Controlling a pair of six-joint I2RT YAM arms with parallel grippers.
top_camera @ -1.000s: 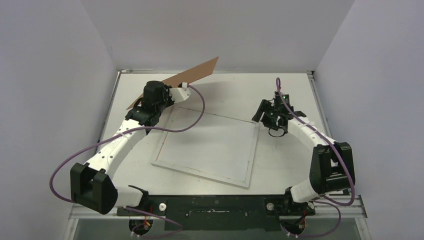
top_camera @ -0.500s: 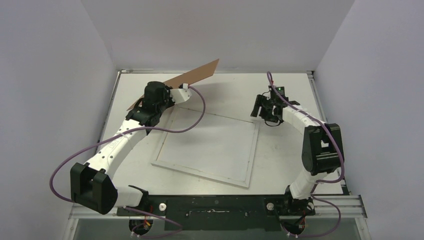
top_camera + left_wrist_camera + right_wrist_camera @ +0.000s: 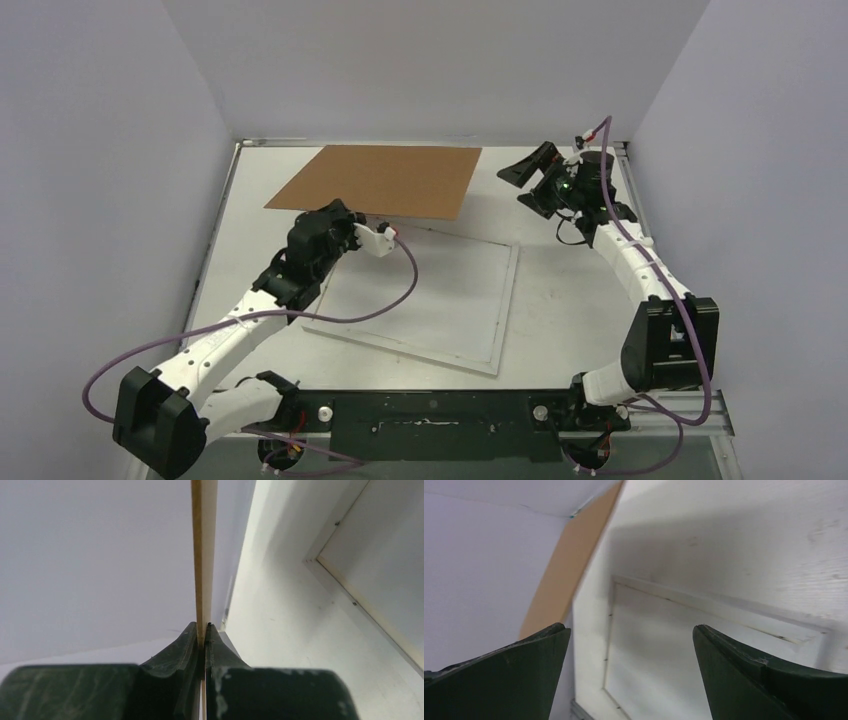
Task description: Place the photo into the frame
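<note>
I should next use my right gripper to grasp the brown backing board by the middle of the side edge (image 3: 472, 176), the edge that faces that gripper.
The frame (image 3: 508, 300), white-bordered with a pale middle, lies flat on the table centre. It also shows in the left wrist view (image 3: 370, 610) and the right wrist view (image 3: 704, 600). My left gripper (image 3: 350, 215) is shut on the near edge of the plain brown backing board (image 3: 380, 180) and holds it nearly level above the table's back. The left wrist view shows the board edge-on (image 3: 204, 555) between the closed fingers (image 3: 204, 630). My right gripper (image 3: 525, 182) is open and empty, raised by the board's right edge (image 3: 569, 565). The photo is not in view.
Grey walls enclose the table on the left, back and right. The table's metal rim (image 3: 240, 145) runs along the back and left sides. The board overhangs the frame's far edge.
My left arm has turned the brown board from steeply tilted to nearly level and shifted it right. My right arm has lifted and swung toward the back right, near the board's right edge.
</note>
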